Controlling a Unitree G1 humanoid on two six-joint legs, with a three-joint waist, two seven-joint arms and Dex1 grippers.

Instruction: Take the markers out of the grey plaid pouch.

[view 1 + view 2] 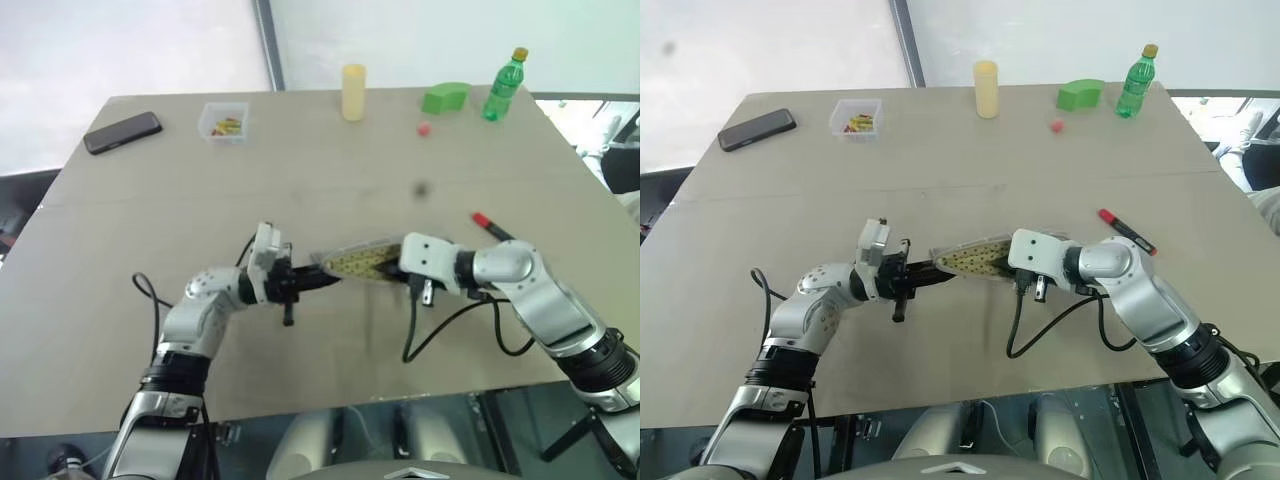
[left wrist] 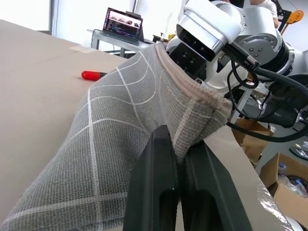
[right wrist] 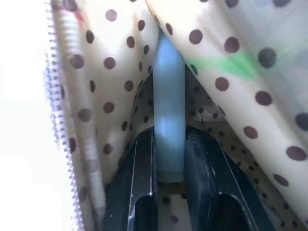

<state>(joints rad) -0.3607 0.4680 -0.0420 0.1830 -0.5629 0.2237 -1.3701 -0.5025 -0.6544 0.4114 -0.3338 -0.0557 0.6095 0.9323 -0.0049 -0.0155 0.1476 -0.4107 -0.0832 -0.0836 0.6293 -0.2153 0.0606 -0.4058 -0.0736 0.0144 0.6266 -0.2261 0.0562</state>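
Note:
My right gripper should put the pale blue marker down on the table (image 1: 476,247) just beside the red-capped dark marker. The pale blue marker is now in the pouch's open mouth.
The grey plaid pouch (image 1: 360,262) hangs just above the middle of the table, stretched between my two grippers, with its dotted lining showing at the open mouth. My left gripper (image 2: 180,144) is shut on a corner of the pouch's open mouth (image 2: 120,120). My right gripper (image 3: 169,139) reaches into the open mouth and is shut on a pale blue marker (image 3: 169,96). A green patch (image 3: 226,65) shows through the lining beside it. Another marker (image 1: 490,226), dark with a red cap, lies on the table to the right of the pouch.
Along the far edge stand a black phone (image 1: 122,132), a small clear box (image 1: 224,121), a yellow cup (image 1: 353,92), a green block (image 1: 445,97), a small red ball (image 1: 424,129) and a green bottle (image 1: 504,85). A black cable (image 1: 440,320) loops under my right wrist.

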